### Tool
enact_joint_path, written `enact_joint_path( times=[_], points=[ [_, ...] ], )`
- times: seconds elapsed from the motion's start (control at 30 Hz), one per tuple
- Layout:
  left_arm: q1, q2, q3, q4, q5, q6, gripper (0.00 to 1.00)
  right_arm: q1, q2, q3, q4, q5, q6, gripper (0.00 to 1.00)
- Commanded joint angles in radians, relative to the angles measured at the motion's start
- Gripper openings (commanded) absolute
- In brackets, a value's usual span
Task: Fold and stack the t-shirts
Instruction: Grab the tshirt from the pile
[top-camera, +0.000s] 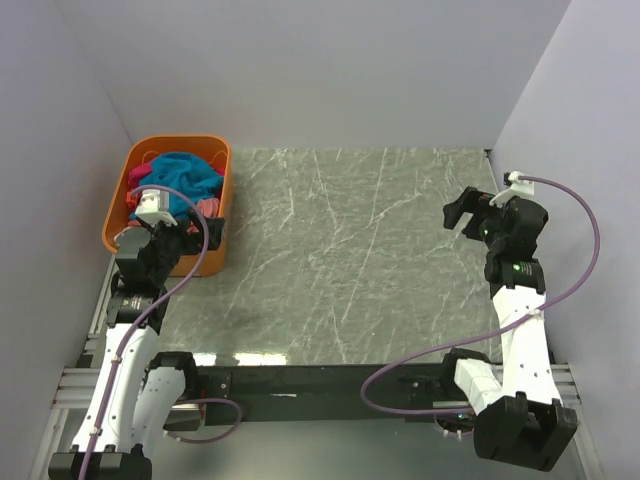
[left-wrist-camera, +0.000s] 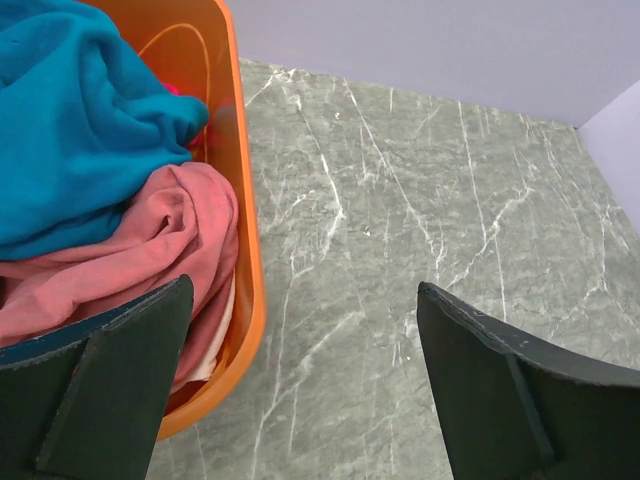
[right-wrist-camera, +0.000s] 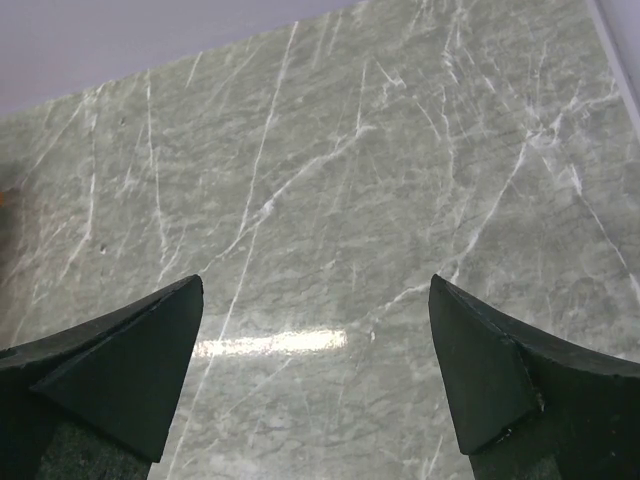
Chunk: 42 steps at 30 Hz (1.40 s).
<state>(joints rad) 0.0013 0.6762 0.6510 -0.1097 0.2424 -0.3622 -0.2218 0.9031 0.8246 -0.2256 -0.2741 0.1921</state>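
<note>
Next, my left gripper closes on the top of the teal-blue shirt (top-camera: 181, 170) (left-wrist-camera: 80, 65), which is lying over the salmon-pink shirt in the orange basket.
The t-shirts lie crumpled in an orange basket (top-camera: 212, 150) at the table's back left. The teal-blue shirt (top-camera: 185, 174) is on top, the dusty salmon-pink shirt (top-camera: 207, 207) lies by the basket's right wall, and a bit of the magenta-pink shirt (top-camera: 139, 180) shows at the left. In the left wrist view the teal shirt (left-wrist-camera: 70, 120) lies over the salmon one (left-wrist-camera: 150, 240). My left gripper (left-wrist-camera: 305, 300) is open and empty, straddling the basket's right rim (left-wrist-camera: 245, 200). My right gripper (right-wrist-camera: 315, 290) is open and empty above bare table.
The grey marble table (top-camera: 350, 260) spreads between the arms. Pale walls close in on the left, back and right. The right gripper (top-camera: 462, 212) hovers near the right wall. A black rail runs along the near edge.
</note>
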Motion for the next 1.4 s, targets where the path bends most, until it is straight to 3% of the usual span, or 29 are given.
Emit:
enact_joint_path(
  times=[0.0, 0.1, 0.2, 0.23, 0.37, 0.53, 0.8, 1.03, 1.23, 1.37],
  points=[
    [0.003, -0.007, 0.016, 0.038, 0.023, 0.011, 0.99, -0.008, -0.026, 0.036, 0.028, -0.042, 0.021, 1.0],
    [0.005, -0.007, 0.019, 0.047, 0.023, 0.011, 1.0, -0.008, -0.039, 0.027, 0.028, -0.114, -0.04, 1.0],
    [0.005, 0.02, 0.044, 0.033, 0.029, 0.009, 1.0, -0.008, -0.072, -0.021, 0.043, -0.339, -0.182, 1.0],
    [0.005, 0.051, 0.085, 0.003, 0.037, 0.002, 0.99, -0.008, -0.082, -0.048, 0.045, -0.473, -0.247, 1.0],
    [-0.019, 0.16, 0.228, -0.105, 0.041, -0.006, 0.99, -0.008, -0.135, -0.087, 0.019, -0.631, -0.397, 1.0],
    [-0.069, 0.363, 0.45, -0.267, -0.044, 0.014, 1.0, -0.008, -0.118, -0.048, -0.09, -0.674, -0.497, 1.0],
    [-0.205, 0.637, 0.671, -0.453, -0.334, 0.014, 0.94, -0.007, -0.081, -0.019, -0.146, -0.677, -0.528, 1.0],
    [-0.25, 0.77, 0.743, -0.461, -0.474, 0.042, 0.82, -0.007, -0.064, -0.012, -0.167, -0.677, -0.545, 1.0],
    [-0.273, 0.859, 0.796, -0.493, -0.499, 0.077, 0.7, -0.007, -0.055, -0.007, -0.178, -0.697, -0.543, 0.99],
    [-0.279, 0.884, 0.803, -0.493, -0.525, 0.091, 0.69, -0.007, -0.058, -0.013, -0.17, -0.705, -0.537, 0.99]
  ],
)
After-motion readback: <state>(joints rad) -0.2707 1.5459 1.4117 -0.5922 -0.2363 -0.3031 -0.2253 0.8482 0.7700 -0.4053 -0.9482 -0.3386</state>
